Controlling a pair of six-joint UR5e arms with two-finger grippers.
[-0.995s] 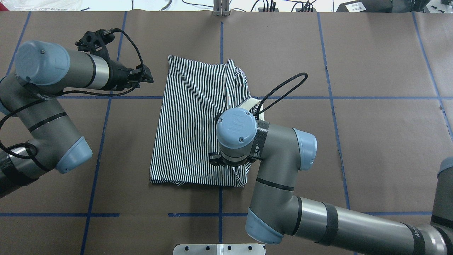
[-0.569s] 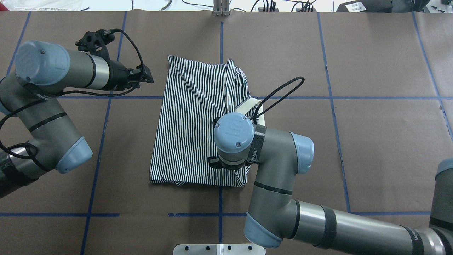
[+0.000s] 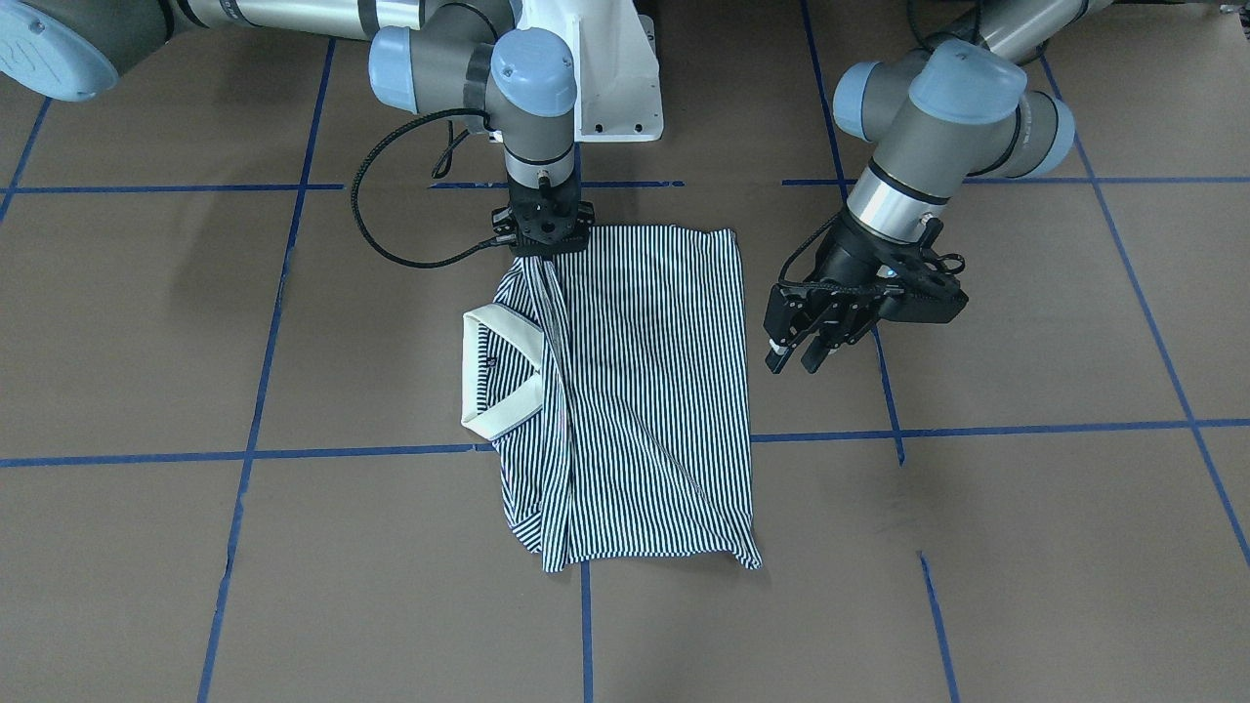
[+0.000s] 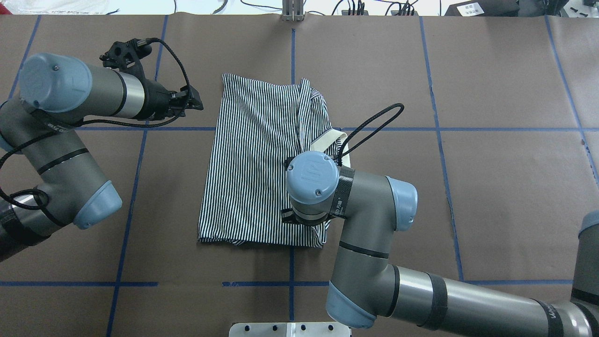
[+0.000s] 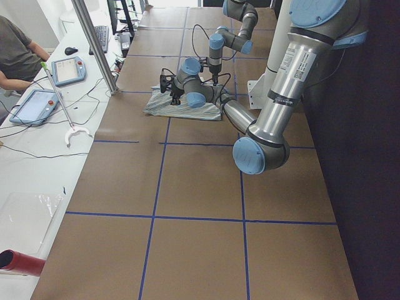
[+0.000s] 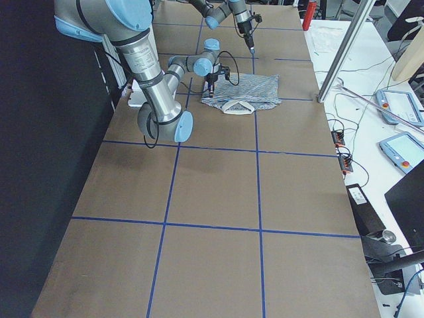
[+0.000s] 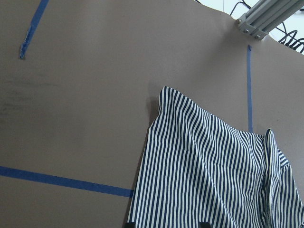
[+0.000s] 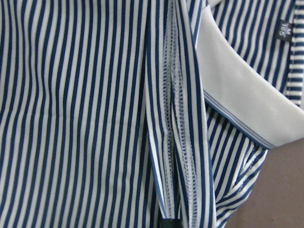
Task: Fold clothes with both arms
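I should lay the standing fold of the striped fabric in my right gripper flat toward the collar side, then turn and take the fabric's corner (image 3: 518,269).
The striped polo shirt (image 3: 645,391) lies folded into a tall rectangle at the table's middle, with its cream collar (image 3: 498,371) on the side of my right arm. My right gripper (image 3: 543,256) points straight down over the shirt's corner nearest the robot. It is shut on a pinched ridge of striped fabric (image 8: 173,142) that rises to it. In the overhead view its wrist (image 4: 312,180) hides the fingers. My left gripper (image 3: 793,363) hangs open and empty above bare table, beside the shirt's (image 4: 252,164) other long edge (image 7: 142,190), apart from it.
Brown paper with blue tape lines (image 4: 140,128) covers the table. The white pedestal base (image 3: 605,78) stands at the robot's edge. An aluminium post (image 4: 292,11) stands at the far edge. Beyond it is a desk with tablets (image 5: 65,69) and a seated person (image 5: 15,44).
My right wrist has shifted slightly towards the robot's edge of the table over the shirt corner. The shirt's outline and my left arm look unchanged.
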